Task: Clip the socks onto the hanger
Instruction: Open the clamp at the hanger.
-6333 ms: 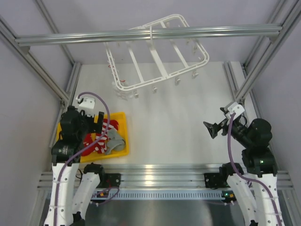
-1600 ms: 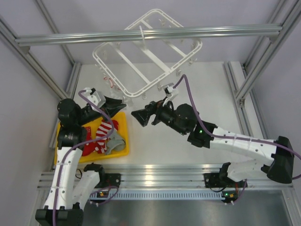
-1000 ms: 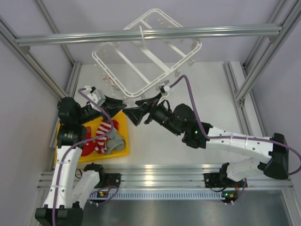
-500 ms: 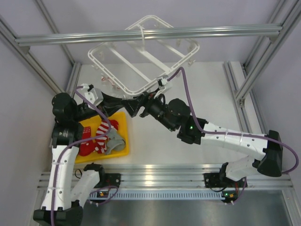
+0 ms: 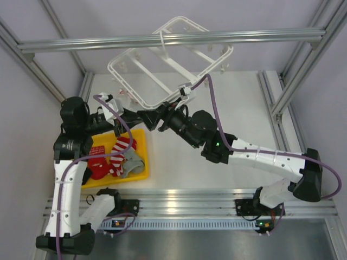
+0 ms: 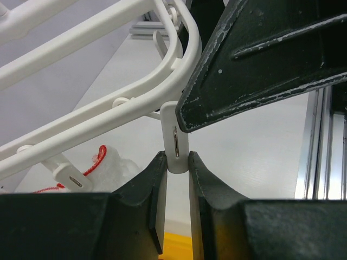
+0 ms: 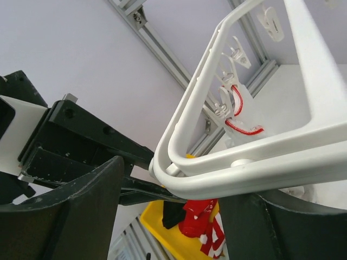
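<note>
The fingers of my left gripper pinch just the clip's lower end, so it should open and take the clip higher up (image 6: 174, 138), around its middle.
The white hanger (image 5: 126, 88) hangs tilted under the front beam. In the left wrist view its rail (image 6: 108, 108) carries a dangling clip (image 6: 176, 127), and my left gripper (image 6: 177, 160) is shut on that clip's lower end. My right gripper (image 7: 179, 189) is open, its fingers standing either side of the hanger's near corner (image 7: 179, 162), with a gap on the left side. From above, both grippers meet at that corner, left gripper (image 5: 138, 115) and right gripper (image 5: 150, 119). Red striped socks (image 5: 120, 149) and a grey sock (image 5: 133, 161) lie in the tray.
The yellow tray (image 5: 142, 142) sits at the front left, below the grippers. A pale piece with red edging (image 7: 238, 116) hangs from a farther clip. A grey aluminium beam (image 5: 244, 37) crosses over the hanger. The right arm (image 5: 255, 157) stretches across the table.
The right gripper has moved left to the hanger's near corner and its jaws have narrowed. The left arm has lifted toward the same corner. The hanger has swung slightly.
</note>
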`<control>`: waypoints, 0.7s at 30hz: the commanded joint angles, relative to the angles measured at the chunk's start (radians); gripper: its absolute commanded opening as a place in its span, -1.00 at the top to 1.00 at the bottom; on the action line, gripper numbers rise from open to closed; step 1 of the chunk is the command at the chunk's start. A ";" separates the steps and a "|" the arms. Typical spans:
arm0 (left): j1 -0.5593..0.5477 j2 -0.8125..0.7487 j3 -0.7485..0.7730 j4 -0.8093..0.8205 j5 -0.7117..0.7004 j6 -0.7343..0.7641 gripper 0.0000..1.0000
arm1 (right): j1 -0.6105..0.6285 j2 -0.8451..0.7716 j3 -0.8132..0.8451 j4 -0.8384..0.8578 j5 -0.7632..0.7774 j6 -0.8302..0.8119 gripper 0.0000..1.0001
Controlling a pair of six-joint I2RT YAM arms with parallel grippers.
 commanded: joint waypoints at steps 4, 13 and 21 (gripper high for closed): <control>-0.008 0.035 0.121 -0.218 -0.006 0.121 1.00 | -0.022 0.022 0.055 0.023 0.003 0.002 -0.24; -0.011 0.036 0.147 -0.281 -0.039 0.145 1.00 | -0.036 0.034 0.061 0.027 -0.008 0.060 -0.02; -0.014 0.035 0.147 -0.281 -0.066 0.153 1.00 | -0.043 0.051 0.095 -0.019 -0.014 0.094 0.29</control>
